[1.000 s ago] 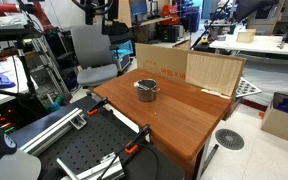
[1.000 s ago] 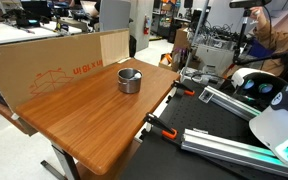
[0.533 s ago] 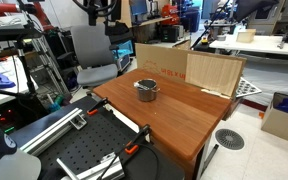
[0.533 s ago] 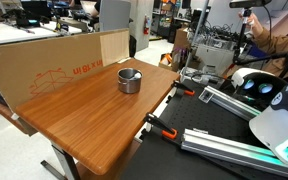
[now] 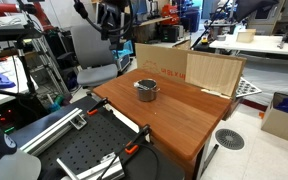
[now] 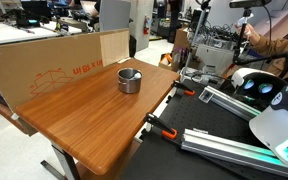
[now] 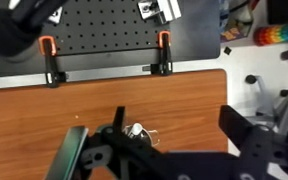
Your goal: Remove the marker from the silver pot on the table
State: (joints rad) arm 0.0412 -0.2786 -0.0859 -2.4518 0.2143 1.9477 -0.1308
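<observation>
My gripper should next go down to the silver pot and close on the white upper end of the marker (image 5: 141, 86) (image 7: 136, 129) inside the pot.
The silver pot (image 5: 147, 90) stands on the reddish-brown table (image 5: 184, 118) near its far side, in front of cardboard sheets. It also shows in an exterior view (image 6: 130, 80). A thin white stick inside it looks like the marker (image 5: 144, 85), too small to make out clearly. My gripper (image 5: 112, 18) hangs high above the pot. In the wrist view my gripper (image 7: 179, 125) is open and empty over the pot. The pot is in the wrist view.
Cardboard sheets (image 5: 189, 68) stand along the table's far edge. Orange-handled clamps (image 7: 47, 60) grip the table edge beside a black perforated board (image 7: 104, 30). A grey office chair (image 5: 92, 52) stands behind the table. My own base (image 6: 274, 110) sits nearby.
My gripper has come lower and a little to the right at the top of the exterior view. The pot and marker have not moved.
</observation>
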